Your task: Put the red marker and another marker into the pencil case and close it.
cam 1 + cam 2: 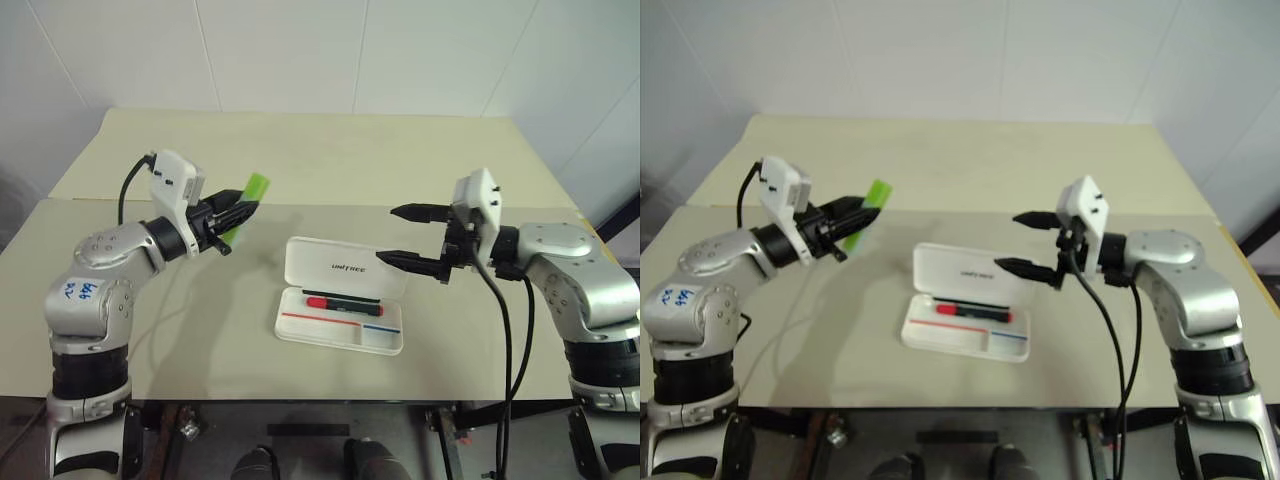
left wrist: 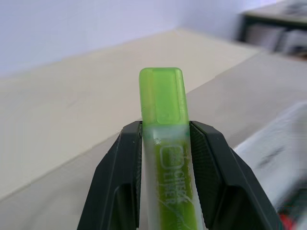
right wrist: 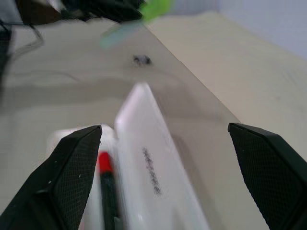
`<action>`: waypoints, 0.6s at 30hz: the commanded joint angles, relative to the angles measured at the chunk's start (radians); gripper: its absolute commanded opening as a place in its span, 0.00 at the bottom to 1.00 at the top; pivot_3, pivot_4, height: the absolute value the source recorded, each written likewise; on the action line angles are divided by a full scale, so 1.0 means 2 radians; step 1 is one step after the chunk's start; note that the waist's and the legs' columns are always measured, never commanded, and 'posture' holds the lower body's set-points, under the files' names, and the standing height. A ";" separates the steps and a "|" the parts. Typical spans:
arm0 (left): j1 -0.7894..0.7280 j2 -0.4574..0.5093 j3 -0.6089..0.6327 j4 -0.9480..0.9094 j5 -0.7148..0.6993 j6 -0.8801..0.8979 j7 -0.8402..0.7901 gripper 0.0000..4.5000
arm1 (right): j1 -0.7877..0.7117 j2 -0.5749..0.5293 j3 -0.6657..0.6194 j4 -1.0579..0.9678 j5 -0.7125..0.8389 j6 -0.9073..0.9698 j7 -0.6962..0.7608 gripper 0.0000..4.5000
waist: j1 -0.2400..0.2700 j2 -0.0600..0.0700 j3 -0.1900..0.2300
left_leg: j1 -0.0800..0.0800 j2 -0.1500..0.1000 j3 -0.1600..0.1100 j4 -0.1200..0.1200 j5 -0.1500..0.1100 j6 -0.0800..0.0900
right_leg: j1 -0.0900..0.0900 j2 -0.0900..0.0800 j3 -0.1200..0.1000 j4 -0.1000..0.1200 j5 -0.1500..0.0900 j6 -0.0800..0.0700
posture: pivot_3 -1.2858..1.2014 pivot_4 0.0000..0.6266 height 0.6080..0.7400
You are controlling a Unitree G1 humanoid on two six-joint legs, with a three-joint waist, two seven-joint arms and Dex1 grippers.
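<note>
The lime-green marker will leave my left gripper between the red strip and the white pencil case's near side (image 1: 320, 330).
The white pencil case (image 1: 385, 343) lies open in the middle of the table, its lid (image 1: 345, 266) tilted up at the far side. The red marker (image 1: 343, 303) lies inside the tray, along the hinge side. My left gripper (image 1: 243, 213) hovers above the table to the left of the case, shut on the pale lime-green marker (image 1: 256, 188), whose cap end sticks out past the fingertips (image 2: 129, 158). To the right of the case my right gripper (image 1: 386, 235) stands open and empty, pointing left over the lid's right end.
The beige table (image 1: 200, 340) has a raised second board (image 1: 330, 150) behind a seam. Black cables (image 1: 505, 330) hang from my right wrist down past the front edge. White walls close off the back.
</note>
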 commanded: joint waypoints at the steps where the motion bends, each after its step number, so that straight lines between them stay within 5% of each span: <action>1: -0.027 0.017 -0.016 0.000 -0.032 -0.027 -0.064 0.24 | 0.036 -0.017 -0.052 -0.052 0.064 0.013 0.018 1.00 | 0.000 0.000 0.000 | 0.000 0.000 0.000 0.000 0.000 0.000 | 0.000 0.000 0.000 0.000 0.000 0.000 | 0.52 0.24 1.00; 10: -0.030 0.052 -0.113 0.009 -0.039 -0.056 -0.215 0.24 | 0.203 -0.078 -0.066 -0.075 0.032 -0.053 0.082 1.00 | -0.002 0.000 0.000 | 0.000 0.000 0.000 0.001 0.000 0.001 | 0.001 0.000 0.000 0.000 0.000 0.000 | 0.52 0.24 1.00; 18: -0.026 0.074 -0.209 0.017 -0.003 -0.078 -0.295 0.24 | 0.236 -0.079 -0.066 -0.080 0.018 -0.075 0.066 1.00 | -0.003 0.000 0.000 | 0.001 0.000 0.000 0.002 0.000 0.001 | 0.001 0.001 0.001 0.001 0.000 0.000 | 0.52 0.24 1.00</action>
